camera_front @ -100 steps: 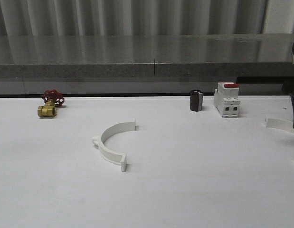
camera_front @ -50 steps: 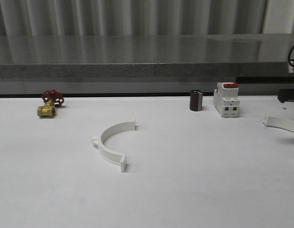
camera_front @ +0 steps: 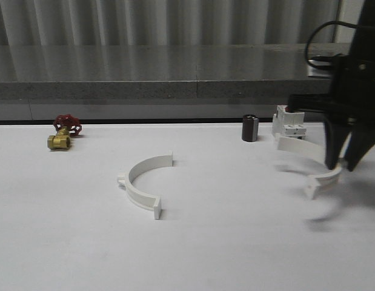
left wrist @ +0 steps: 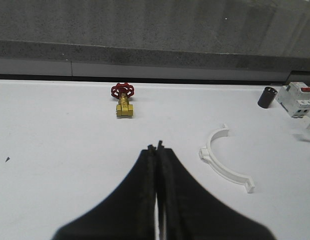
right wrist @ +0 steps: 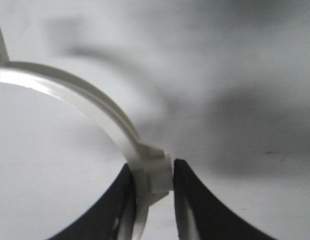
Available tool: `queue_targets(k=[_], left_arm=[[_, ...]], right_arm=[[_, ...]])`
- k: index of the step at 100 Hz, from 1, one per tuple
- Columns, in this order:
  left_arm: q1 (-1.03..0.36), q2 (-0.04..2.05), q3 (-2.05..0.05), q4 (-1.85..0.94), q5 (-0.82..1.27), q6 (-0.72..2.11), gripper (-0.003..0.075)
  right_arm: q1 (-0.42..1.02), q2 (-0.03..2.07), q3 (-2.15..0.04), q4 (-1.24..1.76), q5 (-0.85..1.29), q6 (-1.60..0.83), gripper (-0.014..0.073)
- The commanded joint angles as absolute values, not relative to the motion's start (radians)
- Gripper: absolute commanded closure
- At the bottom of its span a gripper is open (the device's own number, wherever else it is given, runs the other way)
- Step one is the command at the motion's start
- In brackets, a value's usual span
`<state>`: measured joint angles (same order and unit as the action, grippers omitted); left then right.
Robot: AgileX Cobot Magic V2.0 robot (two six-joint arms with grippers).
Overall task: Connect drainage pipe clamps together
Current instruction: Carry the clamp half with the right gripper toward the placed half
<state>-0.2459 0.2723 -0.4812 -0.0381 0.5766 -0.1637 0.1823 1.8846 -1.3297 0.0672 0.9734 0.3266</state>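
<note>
Next, my right gripper sets the second clamp half, still held above the table, down on the table (camera_front: 202,183) against the open side of the lying clamp and lets go.
One drainage pipe clamp (camera_front: 139,197) lies on the white table left of centre, its open side facing right; it also appears in the left wrist view (left wrist: 222,170). My right gripper (camera_front: 340,163) hangs at the right, shut on the second clamp half (camera_front: 296,147), which is held above the table with a shadow beneath it. The right wrist view shows the fingers pinching that clamp (right wrist: 89,100) at its small outer tab, gripper (right wrist: 152,175). My left gripper (left wrist: 156,146) is shut with nothing in it, hovering over bare table a short way from the lying clamp.
A brass valve with a red handle (camera_front: 65,132) sits at the back left. A black cylinder (camera_front: 250,128) and a white breaker (camera_front: 290,124) stand at the back right, the breaker partly behind the held clamp. A grey ledge (camera_front: 175,90) bounds the table's far edge.
The right arm has come in from the right edge. The clamp half that lay at the far right is now lifted and carried leftward, in front of the breaker.
</note>
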Motion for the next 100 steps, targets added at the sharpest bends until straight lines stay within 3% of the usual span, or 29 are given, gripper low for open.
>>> queue_targets(k=[1, 24, 100], left_arm=[[-0.243, 0.282, -0.508, -0.047, 0.5, -0.171, 0.074], [-0.243, 0.282, -0.508, -0.047, 0.5, -0.171, 0.074], [-0.243, 0.282, -0.508, -0.047, 0.5, -0.171, 0.074]], right_arm=[[0.261, 1.828, -1.361, 0.072, 0.965, 0.403, 0.0515], [0.385, 1.829, -1.462, 0.072, 0.98, 0.505, 0.0515], [0.503, 2.081, -1.705, 0.017, 1.03, 0.637, 0.0515]])
